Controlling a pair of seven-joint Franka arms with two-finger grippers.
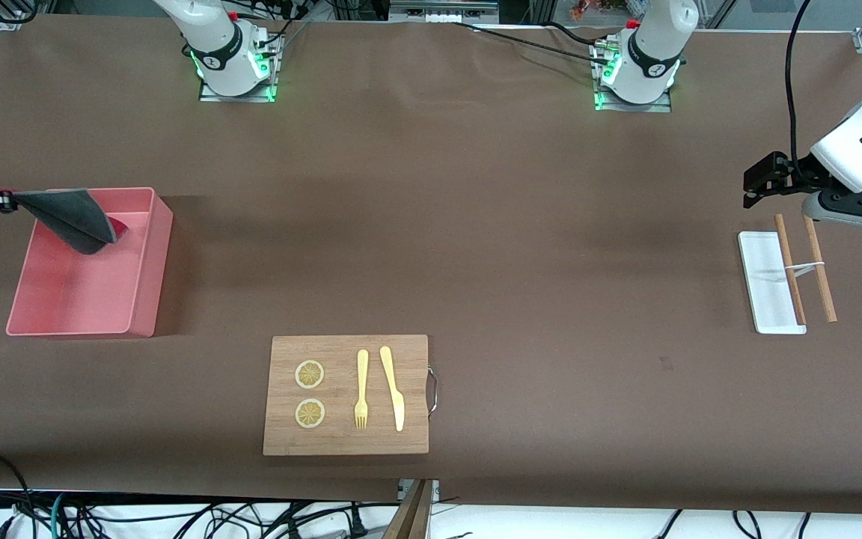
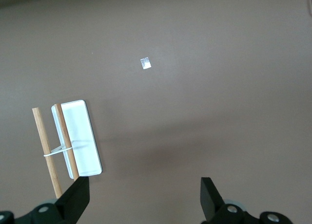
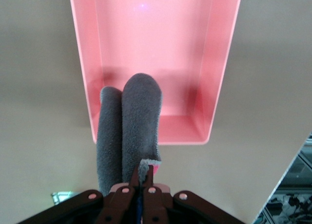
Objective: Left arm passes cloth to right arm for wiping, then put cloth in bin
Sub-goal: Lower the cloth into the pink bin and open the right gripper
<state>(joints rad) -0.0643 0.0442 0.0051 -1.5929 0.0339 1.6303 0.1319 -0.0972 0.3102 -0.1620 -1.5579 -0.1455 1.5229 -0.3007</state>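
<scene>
The robot's right gripper should release the cloth, which hangs over the bin now, inside the salmon-pink bin (image 1: 117, 256) (image 3: 139, 65), near the bin's side toward the middle of the table.
The cloth (image 1: 72, 215), dark grey with a crimson-pink edge showing, hangs from my right gripper (image 1: 10, 200) over the salmon-pink bin (image 1: 87, 299) at the right arm's end of the table. In the right wrist view the gripper (image 3: 144, 171) is shut on the cloth (image 3: 131, 121), which droops over the bin's (image 3: 214, 87) end wall. My left gripper (image 1: 751, 196) is open and empty, over the table beside a small white tray (image 1: 764, 284); in the left wrist view the left gripper (image 2: 145, 197) has its jaws wide apart over bare table.
A wooden cutting board (image 1: 346, 442) with two lemon slices, a fork and a knife lies near the front camera. Two wooden sticks (image 1: 805, 266) joined by a band run along one long side of the white tray (image 2: 80, 136) at the left arm's end.
</scene>
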